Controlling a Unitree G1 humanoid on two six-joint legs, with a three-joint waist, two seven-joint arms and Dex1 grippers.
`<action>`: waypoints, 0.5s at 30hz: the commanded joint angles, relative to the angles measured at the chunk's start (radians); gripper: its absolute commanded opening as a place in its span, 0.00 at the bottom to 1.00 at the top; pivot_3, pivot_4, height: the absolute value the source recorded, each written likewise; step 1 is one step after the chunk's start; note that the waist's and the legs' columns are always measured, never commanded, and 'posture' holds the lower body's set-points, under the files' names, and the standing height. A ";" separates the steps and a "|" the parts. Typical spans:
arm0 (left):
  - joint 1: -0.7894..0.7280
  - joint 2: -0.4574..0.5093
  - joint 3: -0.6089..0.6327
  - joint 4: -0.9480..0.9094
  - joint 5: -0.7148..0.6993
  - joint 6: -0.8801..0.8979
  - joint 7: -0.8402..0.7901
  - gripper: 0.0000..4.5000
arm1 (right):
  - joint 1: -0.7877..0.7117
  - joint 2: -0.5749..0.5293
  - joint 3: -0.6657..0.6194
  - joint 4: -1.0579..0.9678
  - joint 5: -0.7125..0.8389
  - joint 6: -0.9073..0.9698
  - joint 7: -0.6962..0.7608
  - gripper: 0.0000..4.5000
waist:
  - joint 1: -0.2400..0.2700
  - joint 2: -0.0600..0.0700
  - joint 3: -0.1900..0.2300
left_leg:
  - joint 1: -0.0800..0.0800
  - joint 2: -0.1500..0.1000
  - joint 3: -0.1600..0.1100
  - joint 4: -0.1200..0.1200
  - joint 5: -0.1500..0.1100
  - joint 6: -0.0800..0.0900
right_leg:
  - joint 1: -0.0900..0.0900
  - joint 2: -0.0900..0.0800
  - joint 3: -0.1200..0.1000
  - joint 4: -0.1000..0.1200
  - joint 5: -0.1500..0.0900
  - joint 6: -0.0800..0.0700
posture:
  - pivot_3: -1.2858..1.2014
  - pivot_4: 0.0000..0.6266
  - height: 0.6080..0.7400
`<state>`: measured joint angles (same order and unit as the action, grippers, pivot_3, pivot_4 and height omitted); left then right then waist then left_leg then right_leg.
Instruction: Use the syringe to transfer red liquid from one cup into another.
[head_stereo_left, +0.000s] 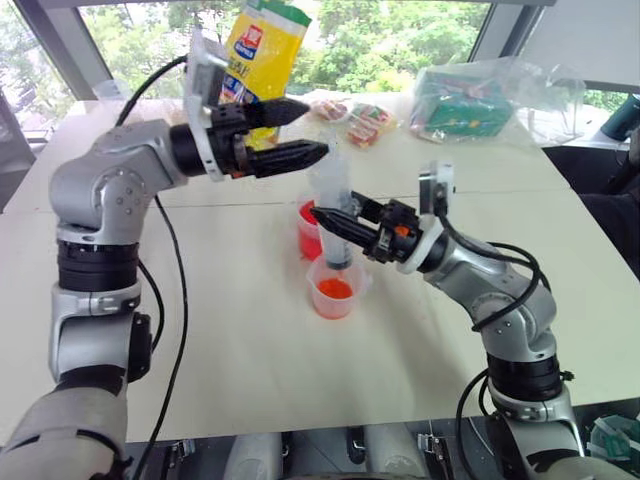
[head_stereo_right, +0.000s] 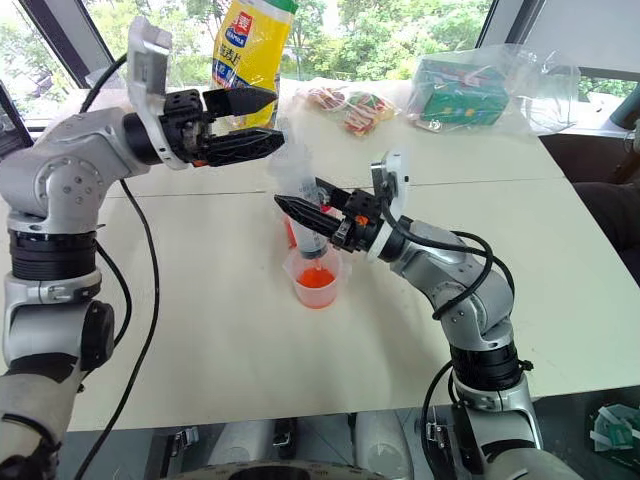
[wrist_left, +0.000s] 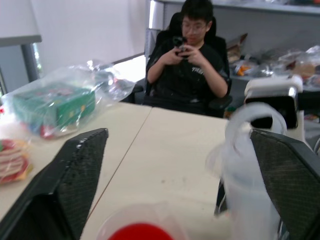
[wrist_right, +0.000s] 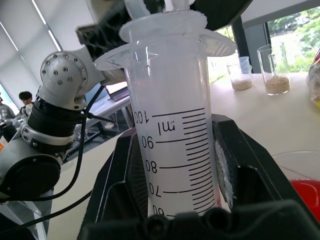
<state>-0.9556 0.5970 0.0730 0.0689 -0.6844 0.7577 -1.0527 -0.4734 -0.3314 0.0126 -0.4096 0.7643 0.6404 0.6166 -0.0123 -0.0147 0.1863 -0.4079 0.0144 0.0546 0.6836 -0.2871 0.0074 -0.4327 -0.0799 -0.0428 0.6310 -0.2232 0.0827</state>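
Note:
I will release the syringe from my right gripper on the open table (head_stereo_left: 421, 260) next to the taller red cup, opposite my left gripper.
The syringe (head_stereo_left: 334, 215) stands upright, its tip down inside the shorter clear cup (head_stereo_left: 336, 296), which holds shallow orange-red liquid (head_stereo_left: 335, 289). My right gripper (head_stereo_left: 338, 232) is shut on the syringe's barrel (wrist_right: 175, 150), a finger on either side; the marked stretch of barrel shows no red. The taller red cup (head_stereo_left: 307, 230) stands just behind, partly hidden by the syringe. My left gripper (head_stereo_left: 318, 130) hangs open beside the plunger's top (wrist_left: 252, 122), which sits between its spread fingers (wrist_left: 75, 175) near one pad, with a gap to it.
A yellow bag (head_stereo_left: 262, 45), snack packets (head_stereo_left: 360, 118) and a green box in a plastic bag (head_stereo_left: 462, 100) lie along the far side of the table (head_stereo_left: 240, 330). A person (wrist_left: 192, 55) sits beyond the table's right end. Two small beakers (wrist_right: 273, 75) stand further off.

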 joint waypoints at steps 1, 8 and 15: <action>0.004 0.048 0.050 0.003 -0.001 -0.019 -0.015 0.99 | -0.021 0.005 -0.047 -0.046 0.036 -0.019 -0.013 0.32 | 0.000 0.000 0.000 | 0.000 0.000 0.000 0.000 0.000 0.000 | 0.000 0.000 0.000 0.000 0.000 0.000 | 0.52 0.24 1.00; 0.067 0.095 0.078 -0.028 -0.018 -0.003 -0.021 0.99 | -0.065 -0.013 -0.098 -0.032 0.061 0.023 -0.085 0.32 | 0.000 0.000 0.000 | 0.000 0.000 0.000 0.000 0.000 0.000 | 0.000 0.000 0.000 0.000 0.000 0.000 | 0.52 0.24 1.00; 0.165 0.069 0.038 -0.108 0.026 -0.053 0.000 0.99 | -0.254 -0.125 -0.288 0.133 0.168 0.372 -0.397 0.32 | 0.002 0.000 0.000 | 0.000 0.000 0.000 0.000 0.000 0.000 | 0.000 -0.001 0.000 0.000 0.000 0.000 | 0.52 0.24 1.00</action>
<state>-0.8039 0.6638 0.1181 0.0102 -0.6648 0.7300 -1.0579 -0.6808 -0.4241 -0.1865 -0.3230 0.8781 0.8994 0.3183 -0.0102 -0.0147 0.1863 -0.4081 0.0144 0.0551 0.6837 -0.2871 0.0073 -0.4326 -0.0814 -0.0426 0.6311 -0.2230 0.0823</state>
